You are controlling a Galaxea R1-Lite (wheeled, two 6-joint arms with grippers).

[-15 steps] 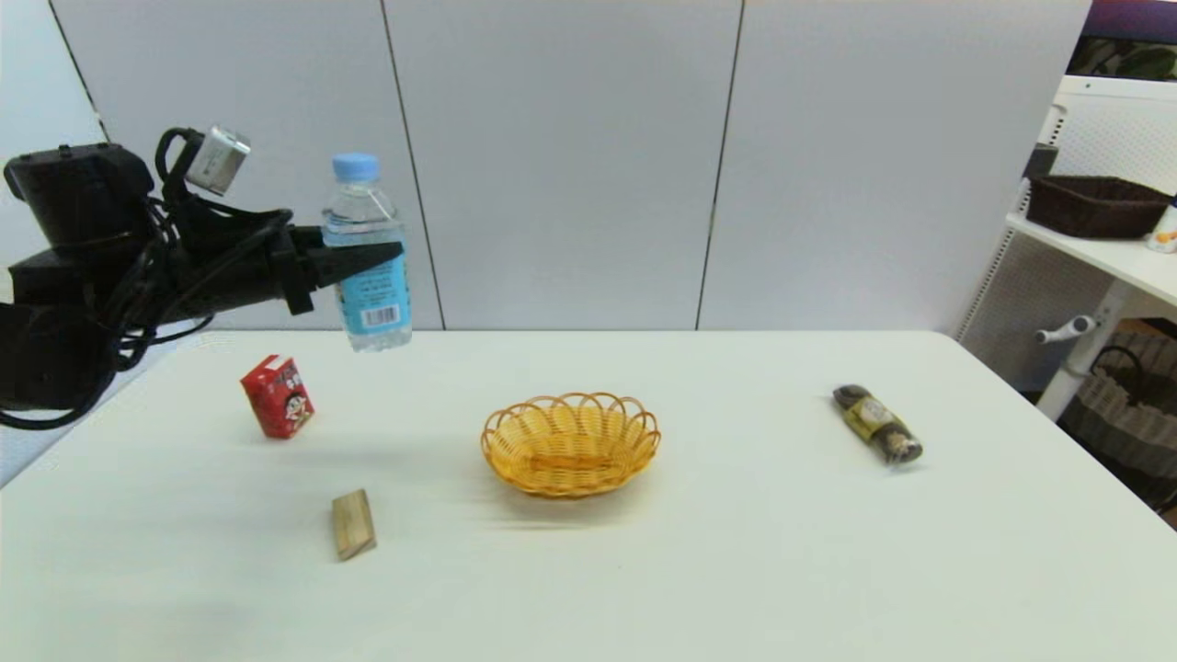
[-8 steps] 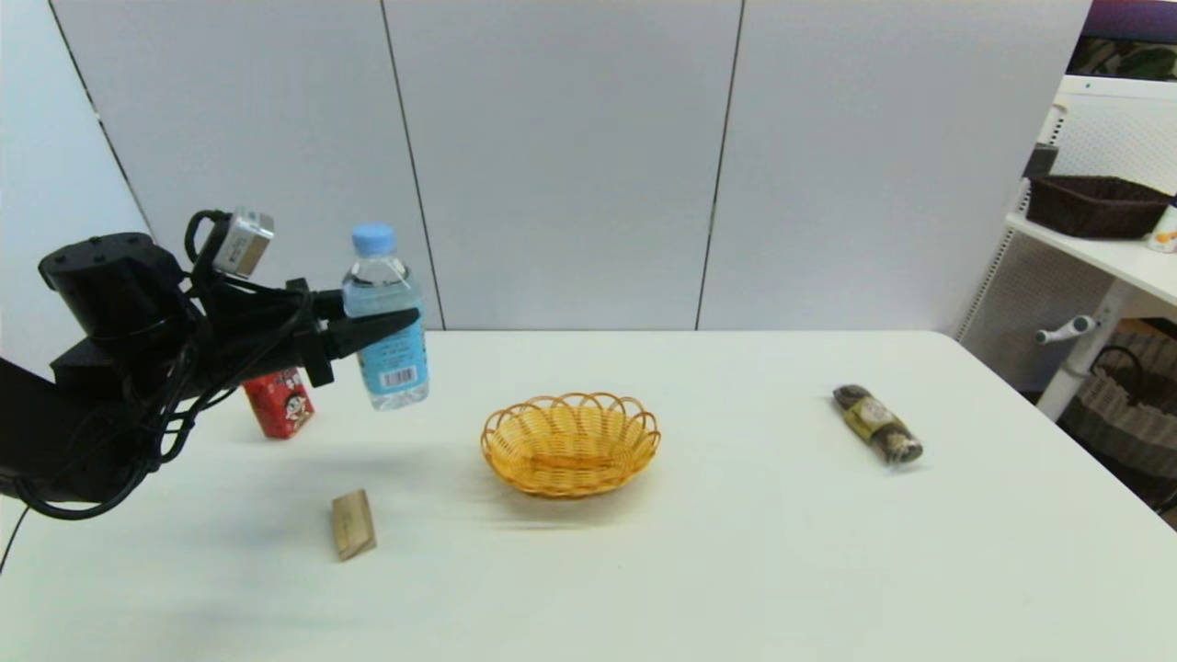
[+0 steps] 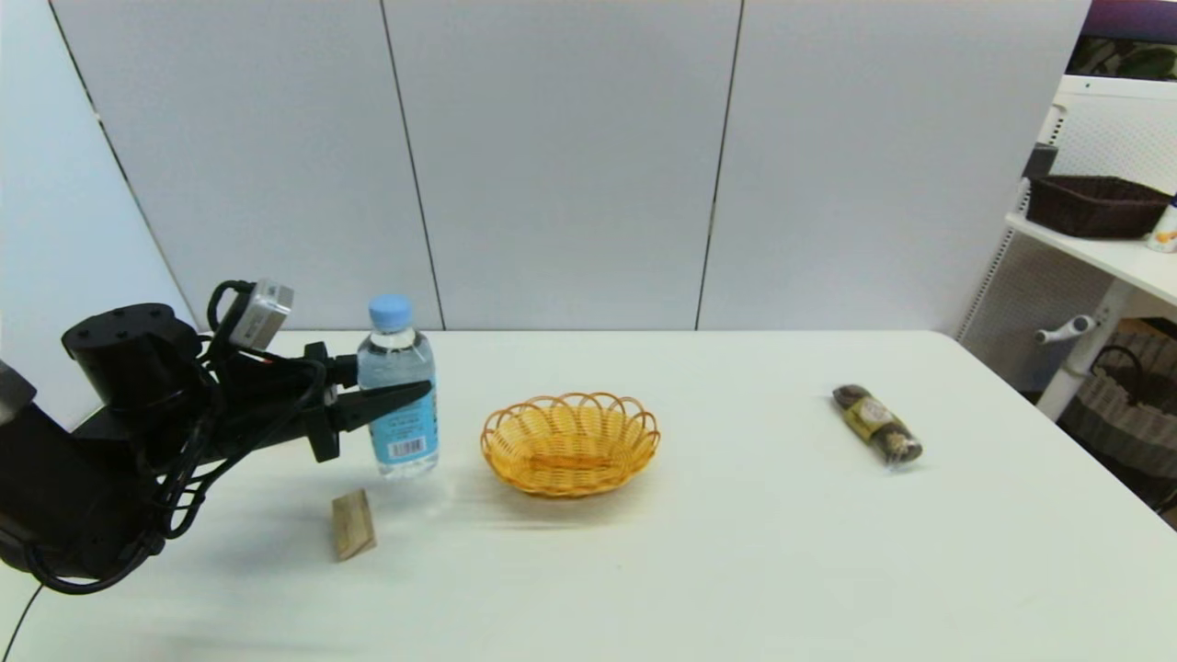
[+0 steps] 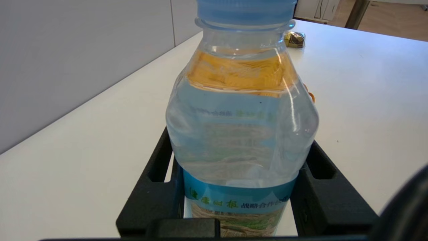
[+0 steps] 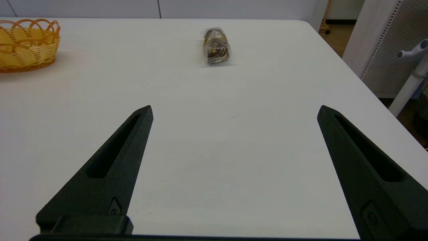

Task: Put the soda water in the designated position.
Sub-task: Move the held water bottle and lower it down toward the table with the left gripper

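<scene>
Next, I release the soda water from my left gripper on the table (image 3: 442, 481) between the wooden block and the wicker basket.
The soda water (image 3: 397, 395), a clear bottle with a light blue cap and a blue barcode label, stands upright just left of the yellow wicker basket (image 3: 570, 443). Its base is at the table surface; I cannot tell whether it touches. My left gripper (image 3: 395, 382) is shut on the bottle's middle, coming in from the left. In the left wrist view the bottle (image 4: 240, 134) fills the space between the black fingers (image 4: 150, 187). My right gripper (image 5: 234, 107) is open and holds nothing, low over the table's right part, out of the head view.
A small wooden block (image 3: 353, 524) lies in front of the bottle. A wrapped chocolate packet (image 3: 877, 425) lies far right on the table. A white shelf with a dark basket (image 3: 1094, 204) stands beyond the table's right edge.
My left arm has come down and slightly rightward with the bottle, from high above the table to table level beside the basket. The arm now hides the red carton.
</scene>
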